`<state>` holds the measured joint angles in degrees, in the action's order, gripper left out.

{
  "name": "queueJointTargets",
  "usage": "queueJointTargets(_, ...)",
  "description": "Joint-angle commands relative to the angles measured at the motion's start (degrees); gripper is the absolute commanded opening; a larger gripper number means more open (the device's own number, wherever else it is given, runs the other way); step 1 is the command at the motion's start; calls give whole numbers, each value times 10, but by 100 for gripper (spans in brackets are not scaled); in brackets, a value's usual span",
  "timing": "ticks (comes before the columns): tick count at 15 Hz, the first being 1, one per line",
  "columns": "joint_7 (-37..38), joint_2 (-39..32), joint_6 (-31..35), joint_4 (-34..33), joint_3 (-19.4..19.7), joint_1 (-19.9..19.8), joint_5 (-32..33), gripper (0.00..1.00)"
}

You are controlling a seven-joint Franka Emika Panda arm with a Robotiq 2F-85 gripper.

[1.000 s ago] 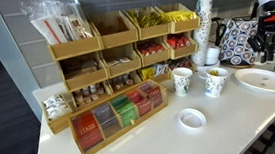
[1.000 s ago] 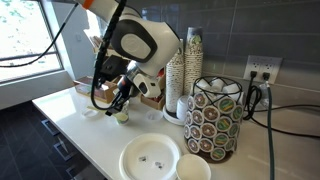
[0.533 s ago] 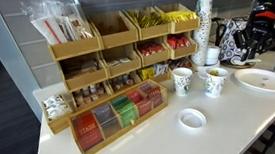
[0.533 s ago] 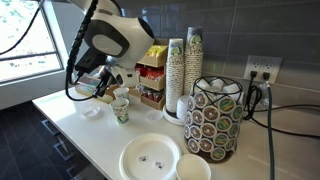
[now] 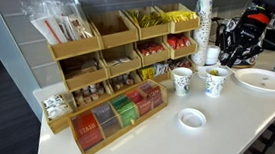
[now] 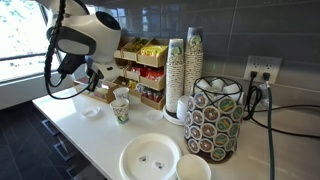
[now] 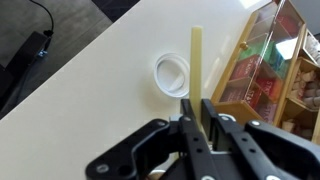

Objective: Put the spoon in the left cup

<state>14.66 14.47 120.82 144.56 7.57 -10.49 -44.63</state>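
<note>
Next, my gripper lets go of the spoon inside the paper cup [image 5: 182, 72] closest to the wooden tea racks, leaning against the cup's rim.
My gripper [image 7: 197, 105] is shut on the spoon [image 7: 197, 60], a pale flat stick that pokes out past the jaws. In an exterior view the gripper [image 5: 226, 55] hangs above the counter, just right of the two paper cups. The left cup [image 5: 182, 80], white with sparse green marks, stands next to the cup with denser yellow-green print [image 5: 215, 81]. In an exterior view the gripper [image 6: 97, 80] is left of the left cup [image 6: 121, 96]. Only part of a cup's rim shows in the wrist view, at the bottom edge.
A small white round lid [image 7: 172, 73] lies on the counter [image 5: 153, 136] below the gripper. Wooden tea racks [image 5: 112, 69] fill the back. A tall stack of cups [image 5: 206, 21], a white plate [image 5: 263, 79] and a pod holder [image 6: 215, 120] stand nearby.
The arm has swung along the counter, from over the plate side to beside the cups, and sits a little higher. The spoon stays in the jaws.
</note>
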Motion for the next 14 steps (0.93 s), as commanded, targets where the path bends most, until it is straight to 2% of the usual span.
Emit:
queueJointTargets(1,1,1,-1,0,3,1,1,15)
queueJointTargets(2,-2,-6,8,-3,1,6,-10,4)
queueJointTargets(8,-9,-73,40,-52,-33,51,-114,4)
queueJointTargets(14,-53,-159,90,-118,-42,66,-184,4)
